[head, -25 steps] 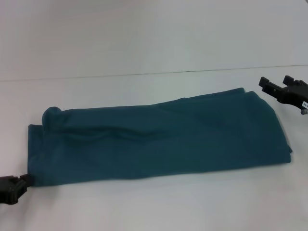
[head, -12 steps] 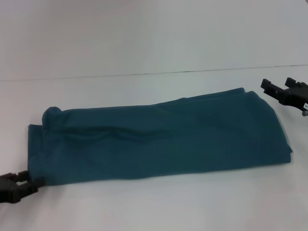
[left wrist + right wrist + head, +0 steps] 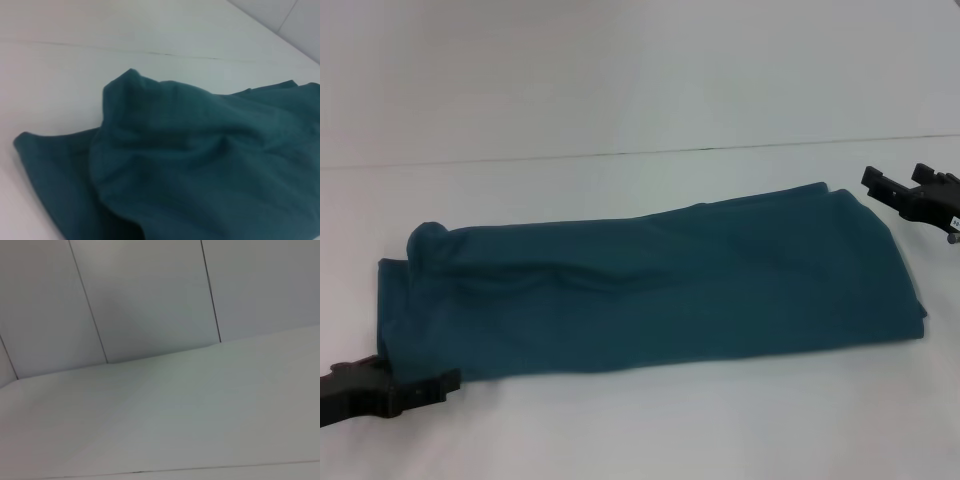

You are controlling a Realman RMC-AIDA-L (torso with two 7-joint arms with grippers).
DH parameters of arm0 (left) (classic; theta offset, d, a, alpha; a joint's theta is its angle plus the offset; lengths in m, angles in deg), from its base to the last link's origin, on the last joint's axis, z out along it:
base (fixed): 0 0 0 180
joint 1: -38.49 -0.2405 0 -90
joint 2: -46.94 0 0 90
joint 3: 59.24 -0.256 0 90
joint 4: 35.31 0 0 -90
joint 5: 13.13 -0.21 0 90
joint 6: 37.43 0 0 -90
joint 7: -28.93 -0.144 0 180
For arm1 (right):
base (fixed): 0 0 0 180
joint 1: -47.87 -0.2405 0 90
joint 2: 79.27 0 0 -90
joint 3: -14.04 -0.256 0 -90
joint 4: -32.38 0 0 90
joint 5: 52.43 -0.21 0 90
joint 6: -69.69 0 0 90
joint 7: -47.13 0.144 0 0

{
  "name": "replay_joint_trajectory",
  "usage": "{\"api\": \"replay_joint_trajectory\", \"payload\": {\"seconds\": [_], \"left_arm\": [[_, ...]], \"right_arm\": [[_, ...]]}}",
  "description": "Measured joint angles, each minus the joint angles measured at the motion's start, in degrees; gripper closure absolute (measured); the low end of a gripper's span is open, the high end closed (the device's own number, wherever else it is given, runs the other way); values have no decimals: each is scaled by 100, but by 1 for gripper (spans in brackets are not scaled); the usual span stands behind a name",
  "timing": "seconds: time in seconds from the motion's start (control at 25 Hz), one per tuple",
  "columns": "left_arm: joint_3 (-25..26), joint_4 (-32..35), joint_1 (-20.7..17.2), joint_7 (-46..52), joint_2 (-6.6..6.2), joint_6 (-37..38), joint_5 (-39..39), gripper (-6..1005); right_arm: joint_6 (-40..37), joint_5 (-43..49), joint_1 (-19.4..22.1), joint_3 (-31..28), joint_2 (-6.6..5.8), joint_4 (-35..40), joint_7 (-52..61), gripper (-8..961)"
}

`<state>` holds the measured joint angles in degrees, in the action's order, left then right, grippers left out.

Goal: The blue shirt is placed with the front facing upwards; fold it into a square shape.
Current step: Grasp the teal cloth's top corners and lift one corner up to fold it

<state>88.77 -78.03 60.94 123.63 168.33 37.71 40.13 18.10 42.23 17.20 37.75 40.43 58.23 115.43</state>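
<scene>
I will pinch the shirt's near corner [image 3: 415, 368] with my left gripper and pull the blue shirt's band to the left and toward me to straighten it, because the band slants up toward my right gripper.
The blue shirt [image 3: 650, 290] lies folded into a long teal band across the white table [image 3: 640, 430], with a small bump at its far-left end. No lettering shows. My left gripper [image 3: 417, 371] is low at the band's near-left corner, open, one finger [image 3: 432, 387] reaching along the near hem. In the left wrist view the blue shirt [image 3: 200, 165] fills the picture as bunched layers, and no fingers show. My right gripper [image 3: 903, 180] hangs open just beyond the band's far-right corner, apart from the cloth.
A thin seam [image 3: 620, 153] crosses the table behind the shirt. The right wrist view holds only the table top [image 3: 200, 430] and the panelled wall [image 3: 150, 295] behind it.
My left gripper has slid rightward along the near edge, up to the shirt's near-left corner. The right gripper has barely shifted. The shirt lies as before.
</scene>
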Motion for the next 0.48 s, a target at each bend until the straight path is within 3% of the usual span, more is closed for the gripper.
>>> {"api": "replay_joint_trajectory", "payload": {"seconds": [0.08,0.28,0.48], "left_arm": [[0,1,22,-4,15,-12,0,157],[0,1,55,8,25,-40,0,80],[11,1,58,18,24,-108,0,84]], "right_arm": [[0,0,7,1,0,-1,-1,69],[-1,0,25,2,8,-10,-1,68],[-7,0,26,2,9,-10,-1,68]]}}
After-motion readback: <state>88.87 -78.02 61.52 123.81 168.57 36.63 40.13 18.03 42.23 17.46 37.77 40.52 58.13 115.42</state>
